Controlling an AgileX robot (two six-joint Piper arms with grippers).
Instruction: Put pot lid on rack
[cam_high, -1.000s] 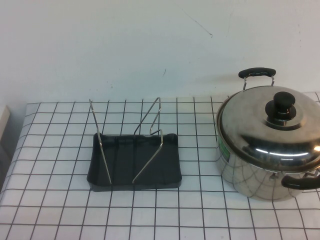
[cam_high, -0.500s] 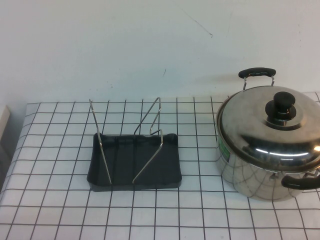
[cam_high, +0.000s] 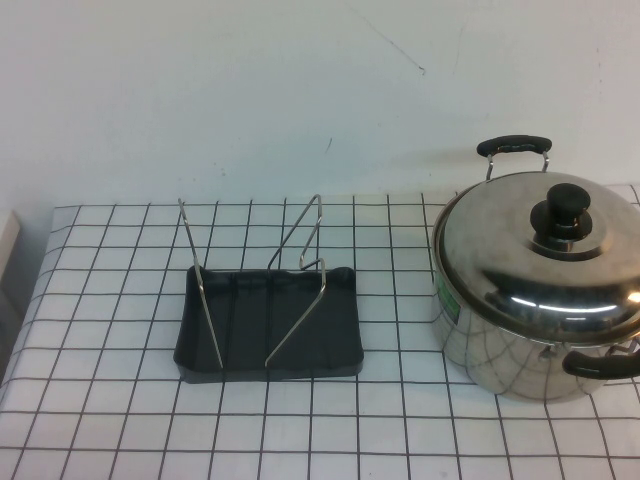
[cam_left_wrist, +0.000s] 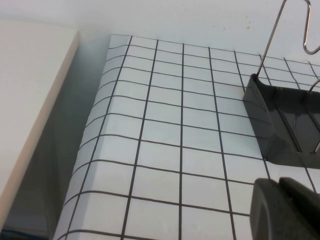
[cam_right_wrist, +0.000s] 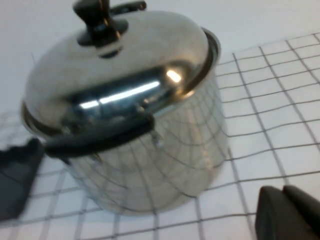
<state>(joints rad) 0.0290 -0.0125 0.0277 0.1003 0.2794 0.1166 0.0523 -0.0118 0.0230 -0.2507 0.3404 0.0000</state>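
The pot lid lifts by its knob, so next I bring my right gripper up to the black knob (cam_high: 568, 203) (cam_right_wrist: 93, 14) and close it there.
The pot lid (cam_high: 515, 250), shiny and domed with a black knob (cam_high: 567, 206), sits closed on the steel pot (cam_high: 495, 350) at the table's right. The rack (cam_high: 250, 325), a dark grey tray with silver wire uprights (cam_high: 203, 290), stands empty left of the pot. Neither gripper shows in the high view. My left gripper (cam_left_wrist: 279, 183) is shut and empty, low over the table near the rack's side (cam_left_wrist: 272, 120). My right gripper (cam_right_wrist: 283, 191) is shut and empty, over the table beside the pot (cam_right_wrist: 165, 150), below the level of the lid (cam_right_wrist: 140, 55).
The table has a white cloth with a black grid (cam_high: 400, 430) and a white wall behind. Its left edge (cam_left_wrist: 95, 135) drops beside a pale board (cam_left_wrist: 30, 100). The pot's black handles stick out at the back (cam_high: 513, 145) and front (cam_high: 600, 363).
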